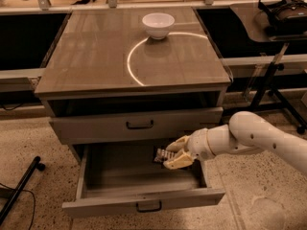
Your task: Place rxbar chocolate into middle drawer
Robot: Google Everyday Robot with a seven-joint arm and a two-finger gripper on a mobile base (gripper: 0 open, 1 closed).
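Next, I let go of the rxbar chocolate on the open middle drawer's bottom [158, 164], nearer the side of the white arm.
The rxbar chocolate [163, 155] is a small dark bar with pale markings. My gripper [171, 153] is shut on it, its pale fingers [178, 144] reaching in from the right on the white arm. The bar hangs inside the open middle drawer [144, 199], over the right rear part of its floor and slightly above it. The drawer is pulled out towards the camera, and its dark handle [148, 207] is on the front panel.
The closed drawer front [96, 127] above has its own dark handle [139, 124]. A white bowl [158, 25] stands at the back of the cabinet top [96, 56]. A stand with black gear [284, 13] is at the right, and a black pole [19, 188] lies on the floor at the left.
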